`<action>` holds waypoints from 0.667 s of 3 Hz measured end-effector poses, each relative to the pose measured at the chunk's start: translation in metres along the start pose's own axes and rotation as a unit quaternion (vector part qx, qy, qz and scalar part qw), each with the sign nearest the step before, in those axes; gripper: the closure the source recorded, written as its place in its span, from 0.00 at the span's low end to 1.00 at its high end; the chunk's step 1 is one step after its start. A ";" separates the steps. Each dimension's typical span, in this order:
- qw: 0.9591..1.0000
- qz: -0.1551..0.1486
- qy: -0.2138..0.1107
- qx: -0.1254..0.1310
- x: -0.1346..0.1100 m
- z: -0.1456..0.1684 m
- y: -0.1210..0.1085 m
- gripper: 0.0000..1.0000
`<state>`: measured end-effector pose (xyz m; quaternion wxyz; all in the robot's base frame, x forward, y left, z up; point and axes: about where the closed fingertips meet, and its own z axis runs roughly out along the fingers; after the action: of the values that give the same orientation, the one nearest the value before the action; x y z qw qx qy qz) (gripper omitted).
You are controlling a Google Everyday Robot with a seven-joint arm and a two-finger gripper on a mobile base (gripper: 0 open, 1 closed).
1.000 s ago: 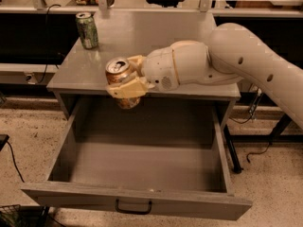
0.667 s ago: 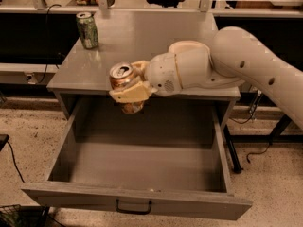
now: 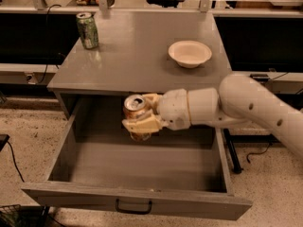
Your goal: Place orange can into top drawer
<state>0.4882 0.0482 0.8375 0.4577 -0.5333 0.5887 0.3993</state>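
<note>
Next, my gripper sets the orange can, held upright inside the top drawer's opening, on the grey drawer's bottom behind the dark handle (image 3: 149, 164).
The orange can (image 3: 134, 107) is upright in my gripper (image 3: 142, 118), its silver top showing. The cream fingers (image 3: 142, 124) are shut around its body. I hold it inside the opening of the top drawer (image 3: 142, 164), toward the back and left of centre, above the grey drawer floor. The drawer is pulled wide open, its dark handle (image 3: 134, 206) at the front centre. My white arm (image 3: 236, 108) reaches in from the right.
A green can (image 3: 87, 30) stands at the back left of the grey cabinet top (image 3: 137, 56). A cream bowl (image 3: 190, 53) sits at its right. Dark shelving runs behind. Cables lie on the speckled floor at left.
My gripper has lowered the orange can from tabletop height down into the drawer opening. The arm dropped too, uncovering the bowl.
</note>
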 end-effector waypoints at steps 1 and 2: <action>1.000 0.010 -0.024 -0.002 0.035 -0.004 0.009 1.00; 0.998 0.023 -0.048 -0.013 0.062 -0.008 0.016 1.00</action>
<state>0.4703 0.0264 0.7799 0.4694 -0.5059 0.5726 0.4426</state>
